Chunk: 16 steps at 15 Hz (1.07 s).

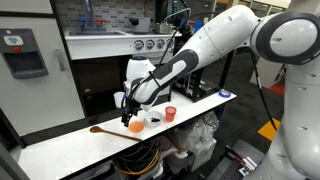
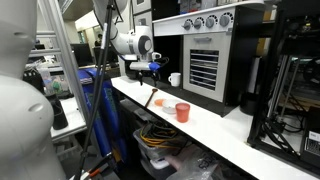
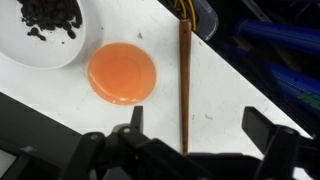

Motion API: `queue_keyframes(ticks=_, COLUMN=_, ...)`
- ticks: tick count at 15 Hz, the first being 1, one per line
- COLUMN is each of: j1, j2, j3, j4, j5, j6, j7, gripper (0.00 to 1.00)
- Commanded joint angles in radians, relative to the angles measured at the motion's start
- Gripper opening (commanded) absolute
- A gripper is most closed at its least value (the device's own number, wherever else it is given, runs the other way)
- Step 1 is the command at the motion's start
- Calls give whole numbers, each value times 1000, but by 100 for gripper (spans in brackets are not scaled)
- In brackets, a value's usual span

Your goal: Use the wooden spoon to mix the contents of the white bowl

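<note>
The robot's gripper needs to close on the middle of the wooden spoon's handle point(image 1: 113, 134) point(image 3: 184, 135), just past the orange dish toward the spoon's head.
The wooden spoon point(image 3: 184, 80) lies flat on the white table, its long handle running away from me in the wrist view; in an exterior view the spoon point(image 1: 108, 132) points its head toward the table's end. The white bowl point(image 3: 40, 35) holds dark crumbly contents point(image 3: 50, 12) at the top left, and it shows as a small bowl point(image 1: 153, 120) in an exterior view. My gripper point(image 3: 200, 125) hovers open above the handle, which passes between the fingers, nearer the left one. Nothing is held. The gripper point(image 1: 128, 100) hangs above the dishes.
A flat orange dish point(image 3: 122, 73) sits between the bowl and the spoon. A small red cup point(image 1: 170, 114) stands beside the bowl. A white cup point(image 2: 175, 79) is near the oven. The table edge point(image 3: 215, 40) runs just beyond the spoon, with cables below.
</note>
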Motion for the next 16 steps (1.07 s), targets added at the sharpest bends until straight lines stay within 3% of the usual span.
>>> queue_keyframes(ticks=1, j1=-8, j2=1, j3=9, j4=2, j5=-5, j6=-3, j7=4, gripper=100)
queue_keyframes(ticks=9, j1=-13, j2=9, j3=10, j4=4, j5=-7, j6=-2, j7=-17, gripper=100)
queue_keyframes(ticks=16, j1=-9, j2=125, j3=8, j4=57, j5=-38, j6=67, j7=-82, gripper=100)
